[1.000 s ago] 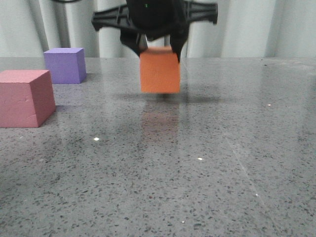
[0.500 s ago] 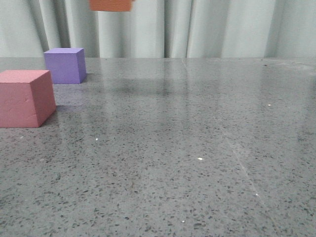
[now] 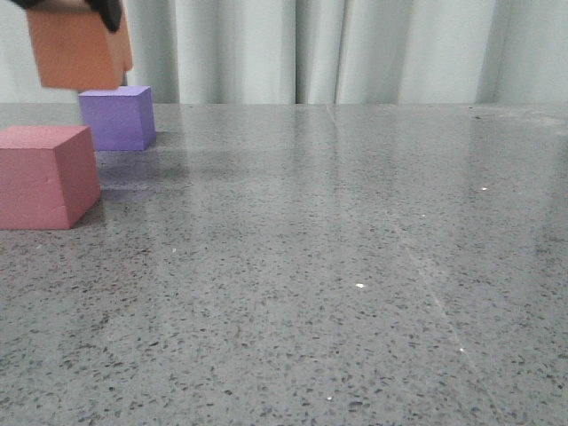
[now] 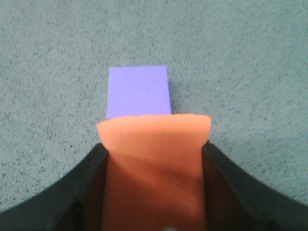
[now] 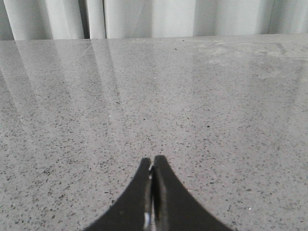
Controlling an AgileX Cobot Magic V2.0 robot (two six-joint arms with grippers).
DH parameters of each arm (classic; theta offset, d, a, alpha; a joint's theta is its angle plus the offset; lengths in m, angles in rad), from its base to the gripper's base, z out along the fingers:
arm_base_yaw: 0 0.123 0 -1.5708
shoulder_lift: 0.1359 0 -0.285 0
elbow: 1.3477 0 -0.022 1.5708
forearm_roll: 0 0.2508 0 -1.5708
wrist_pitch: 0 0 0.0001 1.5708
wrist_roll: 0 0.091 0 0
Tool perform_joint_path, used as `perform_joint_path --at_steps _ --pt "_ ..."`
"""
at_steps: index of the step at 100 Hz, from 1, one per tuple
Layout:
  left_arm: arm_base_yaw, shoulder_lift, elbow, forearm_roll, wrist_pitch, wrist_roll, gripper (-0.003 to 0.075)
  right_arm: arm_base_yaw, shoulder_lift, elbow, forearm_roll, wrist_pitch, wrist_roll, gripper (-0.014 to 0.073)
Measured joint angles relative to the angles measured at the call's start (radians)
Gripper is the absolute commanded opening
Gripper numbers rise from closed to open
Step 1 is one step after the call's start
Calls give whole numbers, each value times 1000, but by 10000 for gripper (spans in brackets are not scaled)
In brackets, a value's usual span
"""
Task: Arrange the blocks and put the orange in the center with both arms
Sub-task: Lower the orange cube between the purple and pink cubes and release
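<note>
My left gripper is holding the orange block. It hangs in the air, nearer to me than the purple block now. I will let go of it on the table (image 3: pixel 92 161) between the pink-red block and the purple block.
The orange block (image 3: pixel 78 49) hangs in the air at the far left, just above the purple block (image 3: pixel 116 117). My left gripper (image 4: pixel 154 149) is shut on the orange block (image 4: pixel 154 159); only a bit of it (image 3: pixel 67 5) shows at the top of the front view. Seen from the left wrist, the purple block (image 4: pixel 139 91) lies on the table right beyond the orange one. The pink-red block (image 3: pixel 46 176) sits on the table nearer the front, at the left edge. My right gripper (image 5: pixel 152 161) is shut and empty, low over bare table; it is out of the front view.
The table is a speckled grey stone slab (image 3: pixel 337 266). Pale curtains (image 3: pixel 355 49) hang behind its far edge.
The orange block was carried from the air over the table's middle, up and across to the far left above the purple block. The other two blocks stayed put.
</note>
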Motion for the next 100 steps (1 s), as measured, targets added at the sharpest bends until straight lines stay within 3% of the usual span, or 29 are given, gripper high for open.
perform_joint_path --at_steps 41,100 --pt "68 0 123 -6 -115 -18 113 0 0 0 0 0 0 -120" --pt "96 41 158 -10 -213 -22 113 0 0 0 0 -1 0 -120"
